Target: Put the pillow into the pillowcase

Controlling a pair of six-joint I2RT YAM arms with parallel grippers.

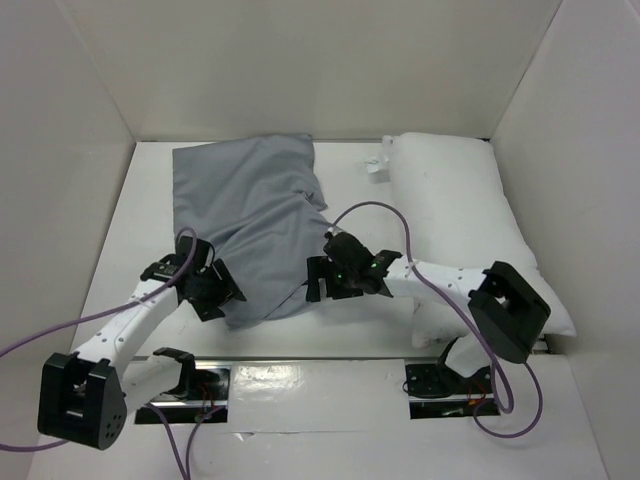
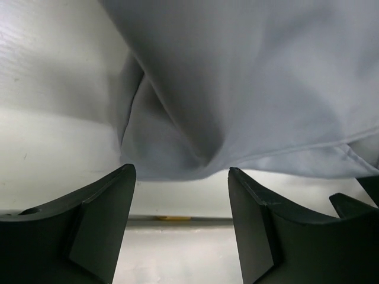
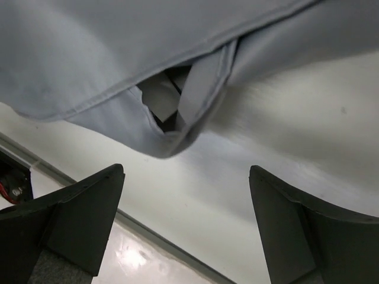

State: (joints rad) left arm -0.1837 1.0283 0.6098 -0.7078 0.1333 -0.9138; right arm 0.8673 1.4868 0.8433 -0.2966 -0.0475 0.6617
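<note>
My right gripper should first grab the pillowcase's side (image 1: pixel 321 226) further outward and pull it toward the pillow, because the pillowcase's hem is bunched up around a small gap.
The grey pillowcase (image 1: pixel 255 215) lies wrinkled on the white table, left of centre. The plump white pillow (image 1: pixel 455 220) lies along the right side, partly under the right arm. My left gripper (image 1: pixel 222 297) hovers at the pillowcase's near left corner, open, nothing between its fingers. In the left wrist view the left gripper (image 2: pixel 180 171) sits just short of the cloth's folded edge (image 2: pixel 249 89). My right gripper (image 1: pixel 318 285) is at the near right corner, open and holding nothing. The right wrist view shows the right gripper (image 3: pixel 186 171) below the pillowcase hem (image 3: pixel 118 53), where a small gap (image 3: pixel 169 103) opens.
White walls (image 1: pixel 80 120) box in the table on three sides. A small white tag-like piece (image 1: pixel 375 166) lies at the back between pillowcase and pillow. Purple cables (image 1: pixel 385 210) loop over both arms. A shiny strip (image 1: pixel 300 385) runs along the near edge.
</note>
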